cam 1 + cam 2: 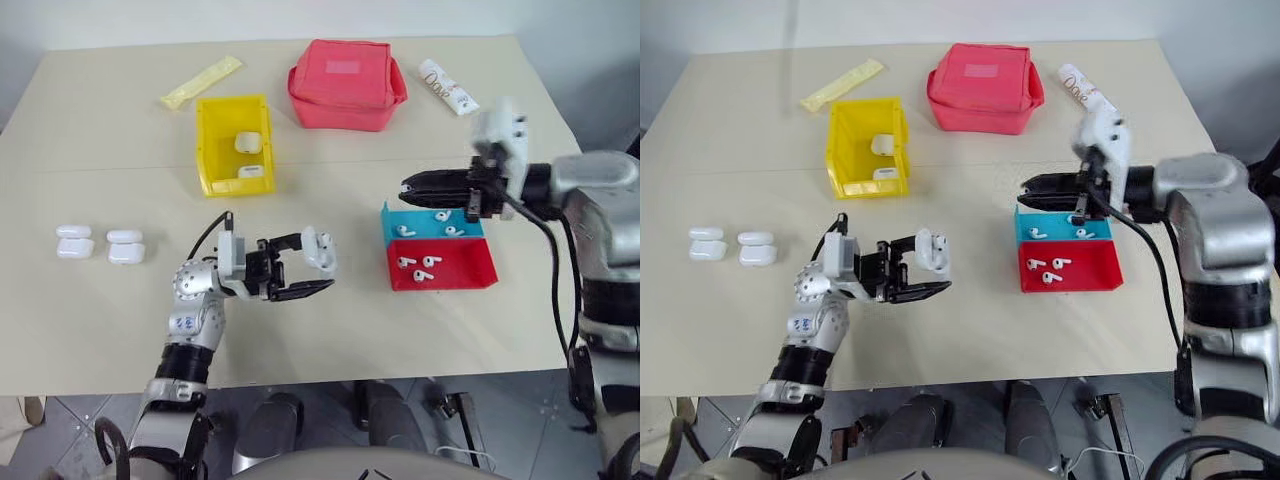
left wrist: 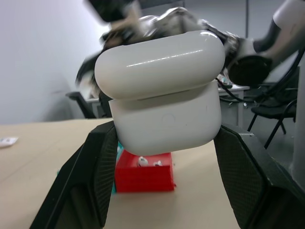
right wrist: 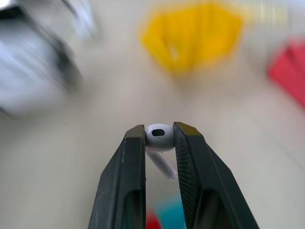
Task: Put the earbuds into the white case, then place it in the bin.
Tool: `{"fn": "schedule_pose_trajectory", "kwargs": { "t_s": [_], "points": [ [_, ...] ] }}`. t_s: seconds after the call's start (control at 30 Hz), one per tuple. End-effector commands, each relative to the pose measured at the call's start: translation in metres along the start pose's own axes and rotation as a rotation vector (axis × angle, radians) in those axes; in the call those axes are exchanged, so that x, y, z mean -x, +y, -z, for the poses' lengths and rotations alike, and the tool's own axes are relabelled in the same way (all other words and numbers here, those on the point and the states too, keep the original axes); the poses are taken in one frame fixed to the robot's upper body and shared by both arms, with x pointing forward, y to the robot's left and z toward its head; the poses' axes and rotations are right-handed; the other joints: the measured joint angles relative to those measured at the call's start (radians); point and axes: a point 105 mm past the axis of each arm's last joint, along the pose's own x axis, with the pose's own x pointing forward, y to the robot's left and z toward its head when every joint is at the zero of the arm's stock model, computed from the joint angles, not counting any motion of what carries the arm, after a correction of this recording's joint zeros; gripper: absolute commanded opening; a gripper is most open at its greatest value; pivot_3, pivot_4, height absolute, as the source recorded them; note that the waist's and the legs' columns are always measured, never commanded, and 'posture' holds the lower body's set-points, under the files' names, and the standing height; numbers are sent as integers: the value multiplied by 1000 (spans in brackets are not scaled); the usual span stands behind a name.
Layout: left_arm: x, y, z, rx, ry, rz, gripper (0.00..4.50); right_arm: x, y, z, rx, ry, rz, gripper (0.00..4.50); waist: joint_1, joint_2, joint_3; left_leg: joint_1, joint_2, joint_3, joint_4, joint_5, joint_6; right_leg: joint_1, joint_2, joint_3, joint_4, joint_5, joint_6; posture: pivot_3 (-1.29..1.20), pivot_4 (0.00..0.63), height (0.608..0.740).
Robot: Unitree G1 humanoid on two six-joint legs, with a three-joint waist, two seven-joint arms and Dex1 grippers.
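Observation:
Next, my right gripper releases the earbud, now raised over the blue tray, into the empty socket of the white case (image 1: 328, 252) held by my left gripper.
My left gripper (image 1: 312, 266) holds a white case (image 2: 164, 114) between its fingertips above the table's front middle, with the lid wide open. My right gripper (image 3: 159, 130) is shut on one earbud (image 3: 159, 137), its stem hanging down between the fingers. That gripper (image 1: 410, 185) points left, raised over the blue tray (image 1: 395, 222). Several earbuds lie in the blue tray and the red tray (image 1: 470, 270). The yellow bin (image 1: 208, 150) stands at the back centre-left with two white cases (image 1: 249, 143) inside.
Two more white cases (image 1: 75, 241) lie side by side at the table's left. A red fabric pouch (image 1: 345, 85) sits at the back, a white tube (image 1: 447, 87) to its right and a yellow packet (image 1: 200, 82) to its left.

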Motion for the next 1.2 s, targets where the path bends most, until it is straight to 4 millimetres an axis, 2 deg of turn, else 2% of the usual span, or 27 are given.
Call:
{"fn": "schedule_pose_trajectory", "kwargs": {
  "t_s": [0.03,0.17,0.27,0.47,0.8,1.2],
  "points": [
    [-5,3,-2,-4,-38,46,2712,2,32,-15,-66,-161,-15,477,1,-1,-1,0,0,0,0,0,0,0,0,0,0,0,0,0,150,740],
    [-15,6,-2,10,-63,99,2712,-5,61,-14,-201,-282,-38,477,3,-1,-1,0,0,1,0,0,0,0,0,1,1,0,0,0,150,740],
    [-24,7,-4,22,-77,132,2712,-14,70,-15,-284,-368,-28,477,3,-1,-1,1,0,0,0,0,0,0,0,0,1,0,0,0,150,740],
    [-31,11,-8,25,-98,147,2712,-24,73,-11,-341,-387,-11,477,1,-1,-1,1,-1,0,-1,0,0,0,1,1,1,0,0,0,150,740],
    [-37,11,-16,18,-117,167,2712,-36,74,7,-378,-363,2,477,-1,-1,-1,1,-1,0,-1,0,1,0,1,1,1,0,0,0,150,740],
    [-39,9,-23,-4,-146,167,2712,-35,69,34,-391,-309,34,477,-1,-1,-1,1,-1,0,-1,0,1,0,2,1,1,0,0,0,150,740]
  ]
}}
